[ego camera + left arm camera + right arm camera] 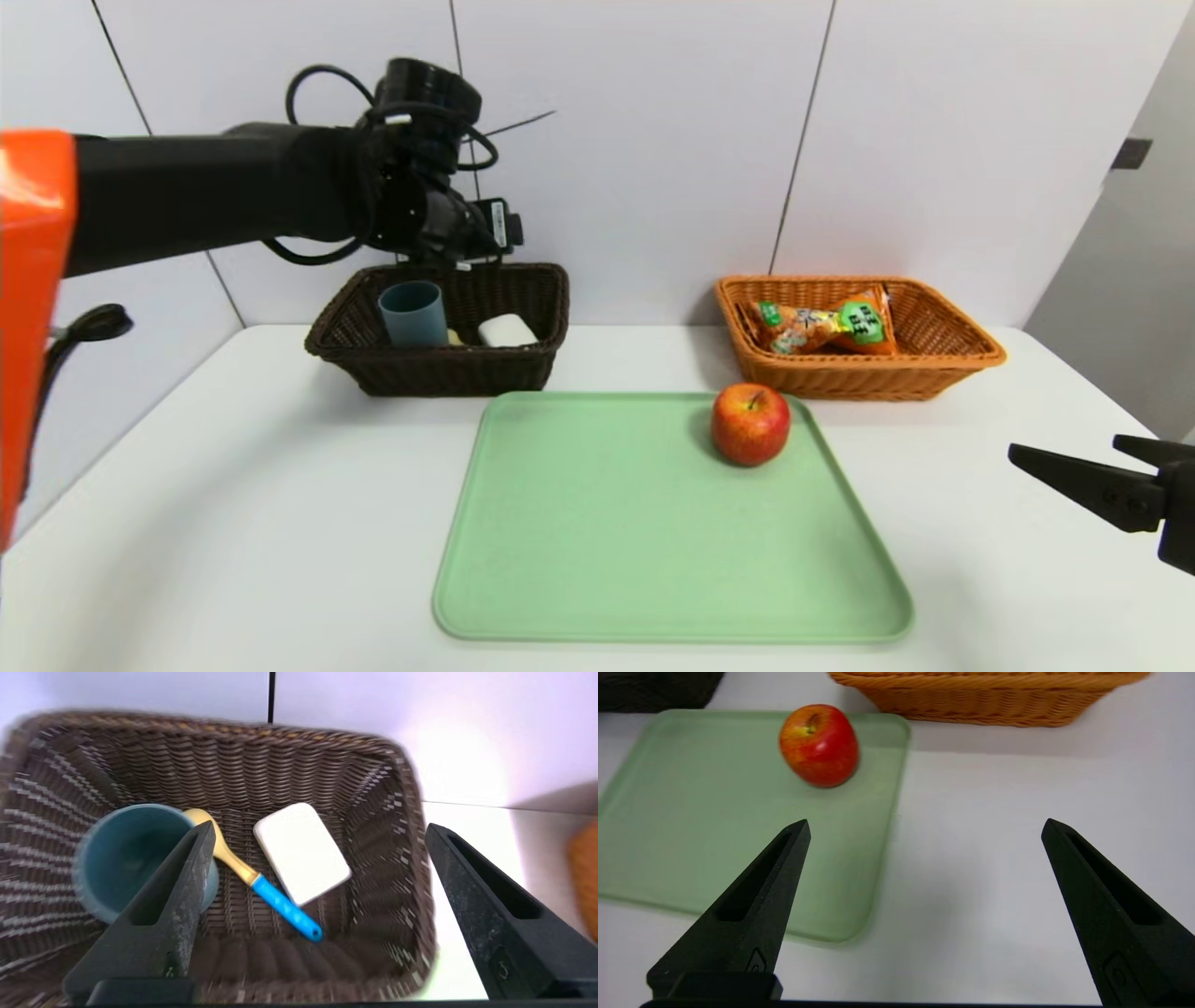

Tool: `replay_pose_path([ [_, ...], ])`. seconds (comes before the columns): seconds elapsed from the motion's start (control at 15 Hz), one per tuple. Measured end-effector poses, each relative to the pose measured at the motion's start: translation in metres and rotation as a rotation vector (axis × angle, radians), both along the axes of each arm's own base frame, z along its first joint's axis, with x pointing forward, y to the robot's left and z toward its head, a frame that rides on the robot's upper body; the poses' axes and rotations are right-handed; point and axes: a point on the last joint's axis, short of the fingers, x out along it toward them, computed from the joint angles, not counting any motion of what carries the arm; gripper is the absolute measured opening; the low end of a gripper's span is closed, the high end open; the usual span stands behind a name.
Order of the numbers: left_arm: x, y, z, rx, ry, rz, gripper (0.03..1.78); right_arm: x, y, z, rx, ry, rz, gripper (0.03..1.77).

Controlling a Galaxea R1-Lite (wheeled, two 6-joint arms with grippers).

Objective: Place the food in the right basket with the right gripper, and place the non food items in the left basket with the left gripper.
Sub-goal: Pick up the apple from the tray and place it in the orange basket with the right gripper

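The next move for my right gripper is to go to the red apple on the green tray and close on the apple's widest part (751, 427) (820, 747), under its stem.
A red apple (750, 425) (818, 744) sits at the far right of the green tray (653, 579) (691, 835). My left gripper (467, 252) (320, 826) hangs open over the dark brown left basket (420, 369) (299, 760), holding nothing. In that basket lie a blue-grey cup (413, 313) (126, 854), a white block (506, 329) (301, 851) and a yellow spoon with a blue handle (261, 886). The orange right basket (943, 369) (985, 700) holds snack packets (822, 327). My right gripper (1064, 446) (925, 822) is open and empty, high over the table to the right of the tray.
Both baskets stand at the back of the white table (233, 485) against a white panelled wall. The tray lies in the middle, in front of them. My left arm reaches in from the left, high above the table.
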Motion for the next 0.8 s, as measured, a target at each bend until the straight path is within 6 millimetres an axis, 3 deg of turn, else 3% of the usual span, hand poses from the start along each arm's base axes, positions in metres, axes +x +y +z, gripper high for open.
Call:
replay_pose_path([
  [0.13,-0.031,0.007,0.015,0.004,-0.001,-0.026,1.61,0.004,0.006,0.004,0.009,0.001,0.047,1.71],
  [0.27,-0.064,0.013,0.014,0.018,0.04,-0.063,1.64,0.014,0.011,0.005,0.007,0.021,0.071,1.71],
  [0.53,-0.132,0.024,-0.006,0.014,0.155,-0.174,1.66,0.05,0.03,0.013,-0.01,0.076,0.073,1.71],
  [0.8,-0.194,0.039,-0.037,-0.038,0.269,-0.205,1.67,0.1,0.072,0.023,-0.043,0.153,-0.017,1.71],
])
